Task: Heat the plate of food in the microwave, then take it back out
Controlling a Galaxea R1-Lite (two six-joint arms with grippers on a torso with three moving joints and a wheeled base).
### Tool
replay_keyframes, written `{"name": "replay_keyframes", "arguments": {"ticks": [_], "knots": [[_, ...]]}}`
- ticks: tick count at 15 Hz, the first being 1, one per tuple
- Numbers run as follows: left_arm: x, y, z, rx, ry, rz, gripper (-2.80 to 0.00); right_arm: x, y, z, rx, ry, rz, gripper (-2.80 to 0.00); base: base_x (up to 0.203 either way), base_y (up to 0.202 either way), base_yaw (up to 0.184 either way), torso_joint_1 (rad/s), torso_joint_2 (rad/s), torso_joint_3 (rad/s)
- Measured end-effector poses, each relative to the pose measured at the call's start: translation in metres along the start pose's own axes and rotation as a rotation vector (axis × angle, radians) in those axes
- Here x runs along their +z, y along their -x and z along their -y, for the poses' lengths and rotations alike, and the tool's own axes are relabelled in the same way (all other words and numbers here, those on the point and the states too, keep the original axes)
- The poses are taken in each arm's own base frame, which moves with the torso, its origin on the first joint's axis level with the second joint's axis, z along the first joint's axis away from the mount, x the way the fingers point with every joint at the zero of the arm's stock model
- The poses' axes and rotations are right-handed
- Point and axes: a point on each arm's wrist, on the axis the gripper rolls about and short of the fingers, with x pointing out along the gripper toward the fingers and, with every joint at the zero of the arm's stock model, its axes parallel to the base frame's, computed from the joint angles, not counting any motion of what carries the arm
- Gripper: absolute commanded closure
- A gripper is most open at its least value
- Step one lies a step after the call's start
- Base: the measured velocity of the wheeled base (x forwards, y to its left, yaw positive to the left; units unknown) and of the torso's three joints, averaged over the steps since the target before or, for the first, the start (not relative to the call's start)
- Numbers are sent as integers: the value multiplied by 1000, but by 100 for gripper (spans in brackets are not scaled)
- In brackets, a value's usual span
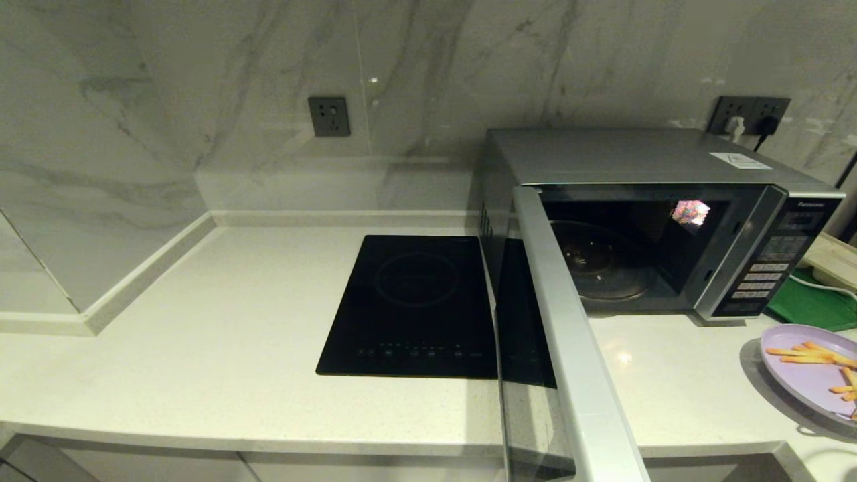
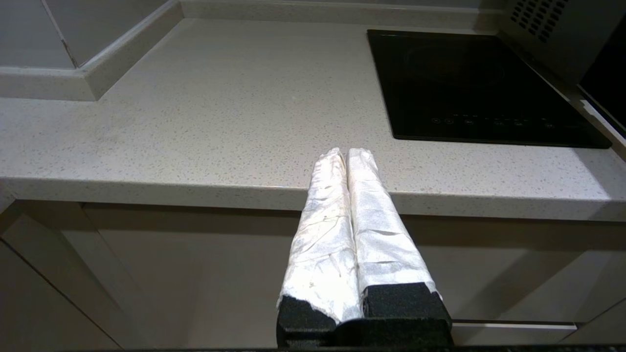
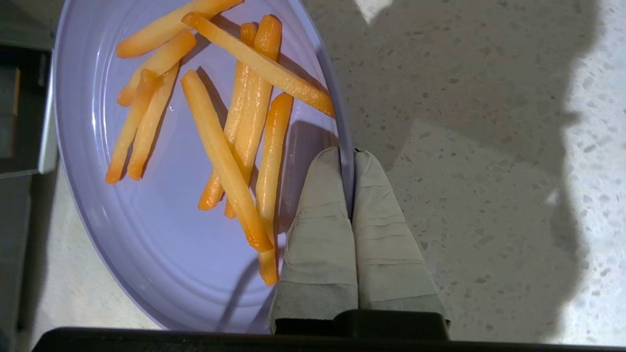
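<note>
The robot's right gripper needs to set the lilac plate of food down on the counter (image 1: 803, 386) (image 3: 229, 182) just in front of the microwave's control panel.
The silver-grey microwave (image 1: 636, 161) stands at the back right of the counter, its door (image 1: 569, 348) swung wide open toward me, showing the glass turntable (image 1: 602, 264) with nothing on it. The lilac plate of food (image 1: 807, 378) with orange fries (image 3: 225, 146) sits at the counter's far right, partly cut off. In the right wrist view my right gripper (image 3: 349, 159) is shut on the plate's rim (image 3: 342, 142), one finger inside and one outside. My left gripper (image 2: 346, 154) is shut on nothing, held low in front of the counter's front edge.
A black glass cooktop (image 1: 412, 304) lies flush in the counter left of the microwave. A flat green tray (image 1: 813, 304) and a white cable sit right of the microwave. Wall sockets (image 1: 329, 116) are on the marble backsplash. The open door overhangs the counter edge.
</note>
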Motion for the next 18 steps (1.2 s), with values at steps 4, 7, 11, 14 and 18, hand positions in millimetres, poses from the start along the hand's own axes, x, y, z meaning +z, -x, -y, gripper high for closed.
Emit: {"name": "replay_keyframes", "arguments": {"ticks": [4, 7, 11, 14, 18], "knots": [[0, 0, 0, 0, 0, 0, 0, -1, -5, 2, 4, 24, -17, 0, 0, 0, 0, 0, 0, 0], [0, 0, 0, 0, 0, 0, 0, -2, -13, 6, -2, 16, -35, 0, 0, 0, 0, 0, 0, 0], [0, 0, 0, 0, 0, 1, 0, -3, -22, 7, 29, 23, -39, 0, 0, 0, 0, 0, 0, 0], [0, 0, 0, 0, 0, 0, 0, -9, -28, 8, 37, 22, -69, 0, 0, 0, 0, 0, 0, 0], [0, 0, 0, 0, 0, 0, 0, -12, -33, 9, 63, 20, -99, 0, 0, 0, 0, 0, 0, 0]]}}
